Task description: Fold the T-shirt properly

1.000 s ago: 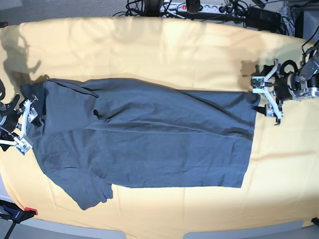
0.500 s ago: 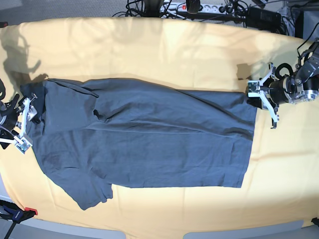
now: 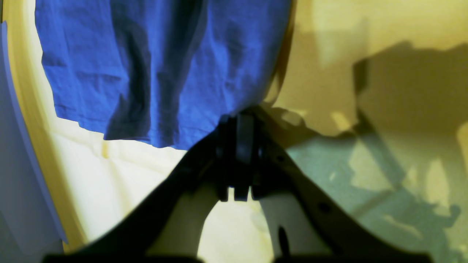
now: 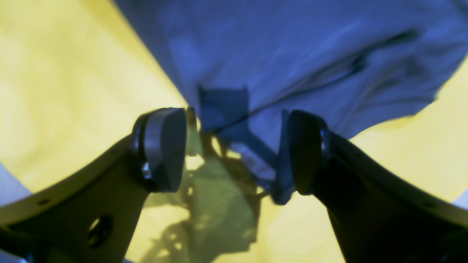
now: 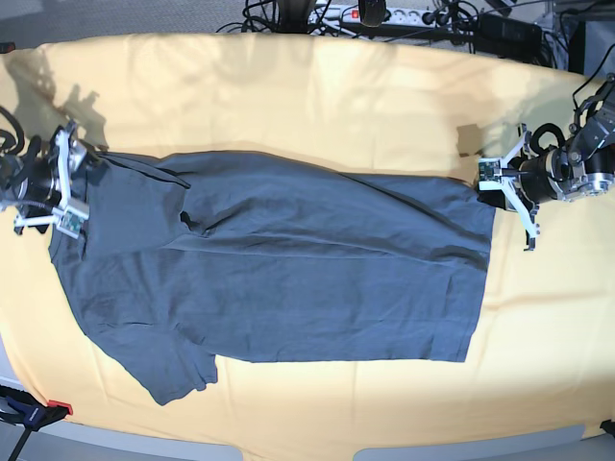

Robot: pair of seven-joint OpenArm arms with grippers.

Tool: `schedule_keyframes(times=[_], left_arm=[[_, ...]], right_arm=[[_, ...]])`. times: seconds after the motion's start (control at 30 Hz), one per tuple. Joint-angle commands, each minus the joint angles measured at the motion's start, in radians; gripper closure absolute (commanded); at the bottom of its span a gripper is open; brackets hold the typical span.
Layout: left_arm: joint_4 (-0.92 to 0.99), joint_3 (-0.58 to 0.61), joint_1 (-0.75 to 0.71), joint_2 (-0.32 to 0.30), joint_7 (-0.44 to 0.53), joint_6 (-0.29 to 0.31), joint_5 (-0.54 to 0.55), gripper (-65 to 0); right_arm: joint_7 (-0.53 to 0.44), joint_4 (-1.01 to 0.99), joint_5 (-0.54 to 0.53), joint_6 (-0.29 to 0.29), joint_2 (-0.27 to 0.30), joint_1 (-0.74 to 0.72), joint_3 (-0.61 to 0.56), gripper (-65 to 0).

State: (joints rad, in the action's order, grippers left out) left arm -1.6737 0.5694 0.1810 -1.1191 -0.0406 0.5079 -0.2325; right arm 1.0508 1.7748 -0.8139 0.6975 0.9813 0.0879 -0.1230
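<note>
I need to close my right gripper on the bottom layer's corner point(image 5: 58, 223) point(image 4: 266, 177) of the T-shirt, where that corner sticks out from under the top layer.
The dark slate-grey T-shirt point(image 5: 288, 269) lies spread flat on the yellow cloth point(image 5: 336, 96), hem to the right and sleeves to the left. My left gripper point(image 5: 490, 187) is at the hem's far right corner. In the left wrist view its fingers point(image 3: 237, 120) are pressed together on the edge of the shirt point(image 3: 164, 65), which looks blue there. My right gripper point(image 5: 81, 182) is at the shirt's far left corner. In the right wrist view it point(image 4: 234, 149) is open, and a corner of the shirt point(image 4: 292, 54) hangs between the two pads.
Cables and a power strip point(image 5: 384, 14) run along the back edge of the table. A black clamp with a red tip point(image 5: 34, 413) sits at the front left corner. The yellow cloth reaches past the shirt on all sides.
My left gripper moved in to the hem corner and shut there. My right gripper moved from the shirt's left edge up to its far left corner and stayed open.
</note>
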Motion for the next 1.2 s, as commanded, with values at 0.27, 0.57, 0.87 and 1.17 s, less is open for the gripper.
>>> schedule_keyframes(times=[0.27, 0.57, 0.87, 1.17], left_arm=[[-0.007, -0.012, 0.019, -0.026, 0.011, -0.011, 0.009, 0.0], [-0.007, -0.012, 0.019, -0.031, 0.011, -0.008, 0.013, 0.0], [-0.008, -0.012, 0.019, -0.031, 0.011, -0.008, 0.013, 0.0], [-0.011, -0.012, 0.032, -0.053, 0.008, -0.007, 0.013, 0.0]], right_arm=[[-0.349, 0.010, 0.516, -0.172, 0.027, 0.191, 0.013, -44.8], [-0.467, 0.000, 0.718, -0.328, 0.003, 0.264, 0.013, -44.8], [-0.550, -0.095, 0.845, -0.415, -0.070, 0.261, 0.013, -36.6], [-0.445, -0.093, 0.839, -0.511, -0.059, 0.238, 0.013, 0.0]])
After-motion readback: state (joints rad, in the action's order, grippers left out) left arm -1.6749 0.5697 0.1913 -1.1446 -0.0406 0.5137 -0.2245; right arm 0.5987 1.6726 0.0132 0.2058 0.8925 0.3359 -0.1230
